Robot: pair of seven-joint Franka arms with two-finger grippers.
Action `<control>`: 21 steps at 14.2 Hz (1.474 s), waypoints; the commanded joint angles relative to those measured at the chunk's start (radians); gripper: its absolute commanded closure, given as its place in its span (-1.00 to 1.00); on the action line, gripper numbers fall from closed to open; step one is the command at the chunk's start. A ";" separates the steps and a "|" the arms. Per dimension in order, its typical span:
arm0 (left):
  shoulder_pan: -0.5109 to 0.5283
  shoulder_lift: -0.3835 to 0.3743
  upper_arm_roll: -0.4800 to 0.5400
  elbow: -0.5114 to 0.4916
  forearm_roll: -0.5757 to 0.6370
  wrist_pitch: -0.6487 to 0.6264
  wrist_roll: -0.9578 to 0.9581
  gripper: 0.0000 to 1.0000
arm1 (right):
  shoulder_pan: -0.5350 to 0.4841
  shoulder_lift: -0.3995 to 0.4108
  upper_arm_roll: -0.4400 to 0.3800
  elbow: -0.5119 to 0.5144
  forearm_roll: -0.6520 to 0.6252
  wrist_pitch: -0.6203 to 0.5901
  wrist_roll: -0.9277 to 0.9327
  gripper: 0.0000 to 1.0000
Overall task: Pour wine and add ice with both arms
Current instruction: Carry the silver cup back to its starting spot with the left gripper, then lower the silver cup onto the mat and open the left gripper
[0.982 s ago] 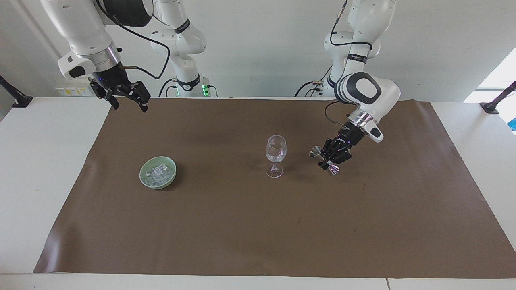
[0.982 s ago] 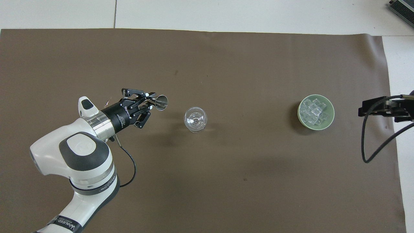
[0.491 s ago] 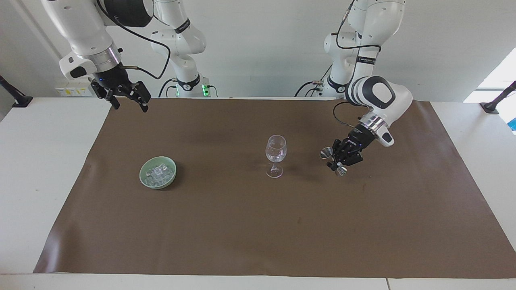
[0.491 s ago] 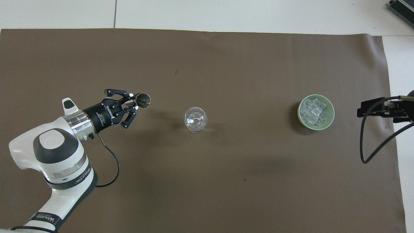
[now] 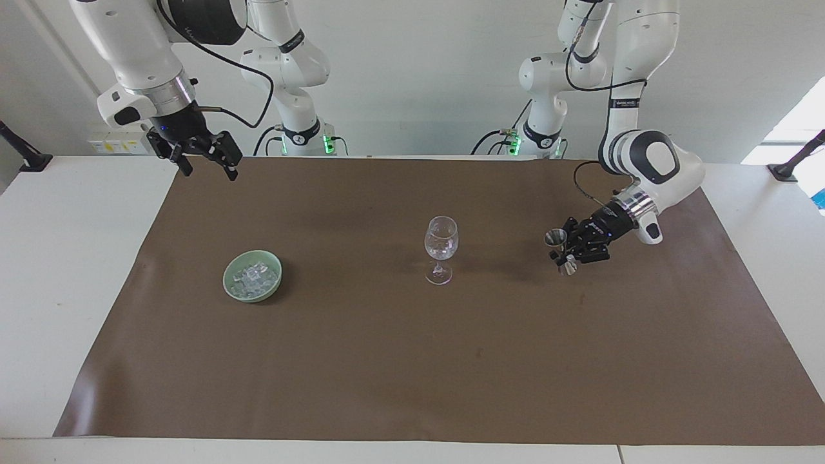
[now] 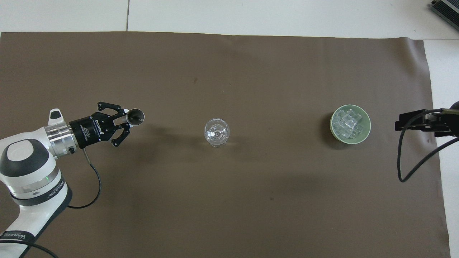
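I should release the metal jigger with my left gripper on the brown mat (image 6: 107,127) farther to the left than it is now, level with the wine glass.
A clear stemmed wine glass (image 5: 441,248) (image 6: 216,132) stands upright mid-mat. My left gripper (image 5: 562,250) (image 6: 126,120) is shut on a small metal jigger (image 5: 554,238) (image 6: 136,115), held above the mat beside the glass, toward the left arm's end. Any wine is hidden from me. The ice (image 5: 256,275) (image 6: 347,123) is piled in a pale green bowl (image 5: 227,281) (image 6: 331,125) toward the right arm's end. My right gripper (image 5: 207,169) (image 6: 403,122) hangs open and empty, high over the mat's edge at that end.
A brown mat (image 5: 387,361) (image 6: 229,200) covers most of the white table (image 5: 77,270). A black cable (image 6: 412,168) dangles from the right wrist. Black clamps (image 5: 26,158) sit at the table's corners nearest the robots.
The left gripper has carried the jigger away from the glass, toward the left arm's end of the table. The right gripper has barely shifted.
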 commanded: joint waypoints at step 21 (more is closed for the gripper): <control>0.270 0.227 -0.009 0.001 -0.253 -0.252 -0.055 1.00 | -0.014 -0.032 0.009 -0.048 0.014 0.028 -0.022 -1.00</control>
